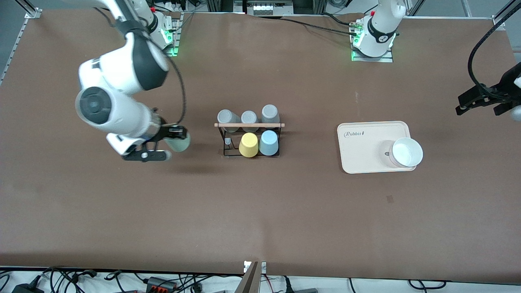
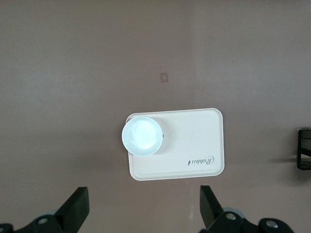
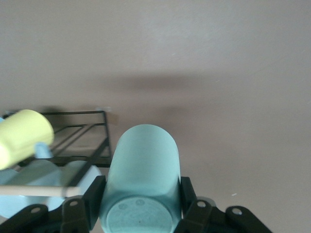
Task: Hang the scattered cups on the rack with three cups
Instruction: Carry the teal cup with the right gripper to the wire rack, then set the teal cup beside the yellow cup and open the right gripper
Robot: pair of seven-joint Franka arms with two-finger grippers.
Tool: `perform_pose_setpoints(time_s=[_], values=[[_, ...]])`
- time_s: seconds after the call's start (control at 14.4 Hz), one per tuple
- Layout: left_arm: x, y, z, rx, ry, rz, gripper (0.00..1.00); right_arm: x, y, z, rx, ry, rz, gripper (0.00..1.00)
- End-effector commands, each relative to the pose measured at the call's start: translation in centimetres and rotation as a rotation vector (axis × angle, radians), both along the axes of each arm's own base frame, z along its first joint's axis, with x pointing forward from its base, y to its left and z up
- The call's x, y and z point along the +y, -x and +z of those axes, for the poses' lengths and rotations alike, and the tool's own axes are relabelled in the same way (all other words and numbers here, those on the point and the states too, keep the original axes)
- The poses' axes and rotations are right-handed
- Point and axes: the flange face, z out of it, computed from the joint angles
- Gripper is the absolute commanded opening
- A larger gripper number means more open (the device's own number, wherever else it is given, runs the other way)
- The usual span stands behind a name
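My right gripper will let go of the pale mint green cup on the rack's empty peg (image 1: 228, 145) (image 3: 58, 146) beside the yellow tumbler.
My right gripper (image 1: 171, 143) is shut on the pale mint green cup (image 1: 181, 142) and holds it on its side in the air, beside the rack toward the right arm's end of the table. In the right wrist view the cup (image 3: 143, 160) sits between the gripper's (image 3: 141, 191) fingers (image 3: 95, 191). The black wire rack (image 1: 226, 153) with its wooden dowel (image 1: 249, 125) stands mid-table. It carries the light blue cup (image 1: 269, 143), a yellow tumbler (image 1: 248, 145) and three grey tumblers (image 1: 249, 117). My left gripper (image 1: 482, 103) is open and empty, up in the air at the left arm's end of the table.
A cream tray (image 1: 366, 162) lies toward the left arm's end, with a white bowl (image 1: 407, 151) on its corner. Both show in the left wrist view, the tray (image 2: 194, 145) and the bowl (image 2: 142, 136). The rack (image 3: 77, 131) and yellow tumbler (image 3: 22, 136) show in the right wrist view.
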Motion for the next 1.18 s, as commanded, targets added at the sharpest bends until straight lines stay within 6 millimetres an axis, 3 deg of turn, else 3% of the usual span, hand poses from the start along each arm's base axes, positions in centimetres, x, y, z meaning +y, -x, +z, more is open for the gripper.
perform_pose_setpoints(time_s=[0.0,0.28,0.48,0.69,1.11], values=[[0.1,-0.4,0.7,-0.012,-0.006,-0.025,1.0,5.0,0.2,0.0,0.001,0.011,-0.08,0.2],[0.0,-0.4,0.7,-0.013,-0.003,-0.026,1.0,9.7,0.2,-0.5,-0.011,0.013,-0.152,0.2],[0.1,-0.4,0.7,-0.013,-0.003,-0.025,1.0,11.9,0.7,-1.1,-0.016,0.013,-0.177,0.2],[0.0,-0.4,0.6,-0.011,-0.003,-0.026,1.0,13.4,0.8,-3.0,-0.026,0.006,-0.194,0.2],[0.0,-0.5,0.5,-0.009,-0.004,-0.026,1.0,13.8,0.1,-6.5,-0.024,0.006,-0.2,0.21]])
